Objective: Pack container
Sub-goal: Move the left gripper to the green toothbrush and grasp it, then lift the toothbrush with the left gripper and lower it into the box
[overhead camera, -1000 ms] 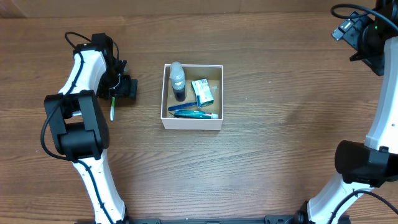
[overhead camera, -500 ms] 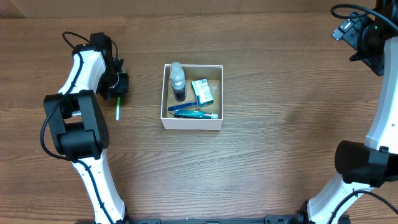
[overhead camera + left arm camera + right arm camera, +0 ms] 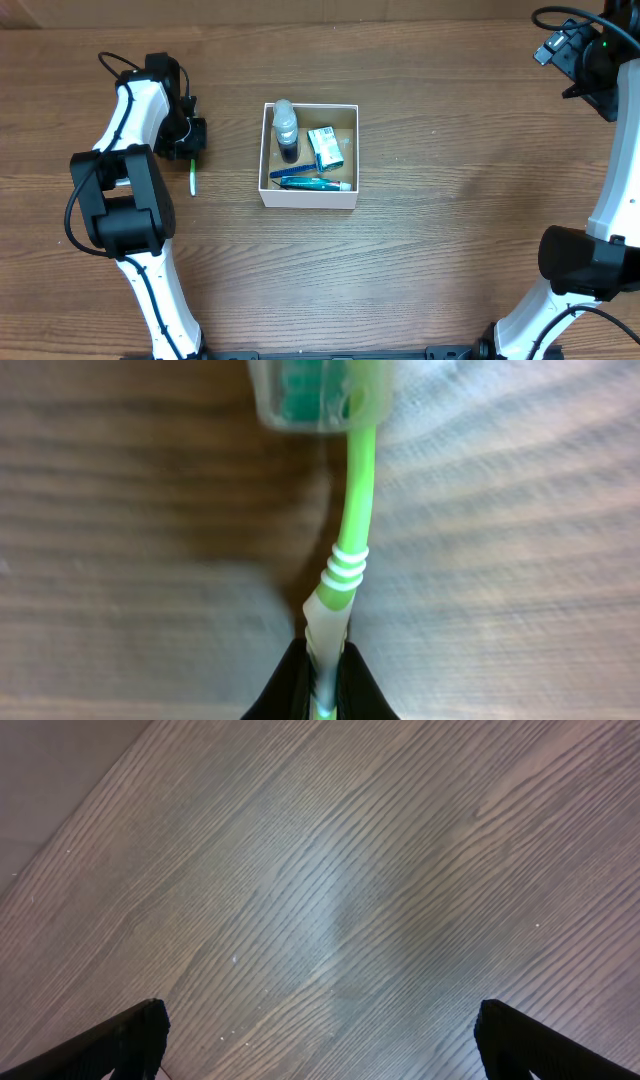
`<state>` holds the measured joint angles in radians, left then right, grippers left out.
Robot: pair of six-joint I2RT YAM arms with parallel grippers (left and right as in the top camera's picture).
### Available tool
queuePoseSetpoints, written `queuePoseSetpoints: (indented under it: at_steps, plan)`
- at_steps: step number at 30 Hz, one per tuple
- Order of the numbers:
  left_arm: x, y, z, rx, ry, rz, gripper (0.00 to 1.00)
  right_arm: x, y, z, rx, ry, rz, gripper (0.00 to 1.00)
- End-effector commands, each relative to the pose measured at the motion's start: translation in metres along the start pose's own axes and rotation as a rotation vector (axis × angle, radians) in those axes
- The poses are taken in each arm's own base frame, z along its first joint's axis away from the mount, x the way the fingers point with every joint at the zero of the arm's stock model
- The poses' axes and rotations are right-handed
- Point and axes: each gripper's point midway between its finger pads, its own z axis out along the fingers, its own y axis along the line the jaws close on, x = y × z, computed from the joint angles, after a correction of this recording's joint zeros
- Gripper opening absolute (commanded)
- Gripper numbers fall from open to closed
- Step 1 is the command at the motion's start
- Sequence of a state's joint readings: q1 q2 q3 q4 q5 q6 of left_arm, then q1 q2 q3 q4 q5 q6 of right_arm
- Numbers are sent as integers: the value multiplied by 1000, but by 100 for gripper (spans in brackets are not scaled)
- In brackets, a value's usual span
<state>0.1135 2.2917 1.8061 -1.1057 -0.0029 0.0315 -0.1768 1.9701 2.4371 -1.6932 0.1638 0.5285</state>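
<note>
The robot's left gripper needs to set the green toothbrush down in the container (image 3: 311, 174) between the blue tube and the green-and-white packet.
The container (image 3: 308, 197), a square white-walled box with a brown floor, sits mid-table. Inside lie a clear bottle with a dark base (image 3: 286, 130), a green-and-white packet (image 3: 325, 148) and a blue tube (image 3: 312, 182). Left of the box, my left gripper (image 3: 190, 143) is shut on the middle of a green toothbrush (image 3: 192, 178). In the left wrist view the green toothbrush (image 3: 355, 510) runs straight away from the left gripper (image 3: 325, 680), with a clear cap on its head (image 3: 315, 395). My right gripper (image 3: 590, 60) hangs open at the far right corner, and the right gripper (image 3: 320, 1040) has only wood below it.
The left arm's white links and black base (image 3: 125, 200) stand at the table's left side. The right arm's base (image 3: 585, 260) stands at the right. Bare wood grain surrounds the box on all sides.
My left gripper's jaws have closed on the toothbrush handle after shifting slightly left. The brush has swung a little to the right. The right arm has not moved.
</note>
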Motion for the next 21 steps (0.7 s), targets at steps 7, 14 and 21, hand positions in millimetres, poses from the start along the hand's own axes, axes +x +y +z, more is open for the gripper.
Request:
queuePoseSetpoints:
  at_steps: [7, 14, 21]
  plan:
    - [-32, -49, -159, 156, -285, 62, 4, -3, -2, -5, -4, -19, 12, 100]
    - [16, -140, -274, 214, -535, 506, 4, -3, -2, -5, -4, -19, 12, 100]
    - [83, -221, -286, 122, -536, 1027, 4, -3, -2, -5, -4, -19, 12, 100]
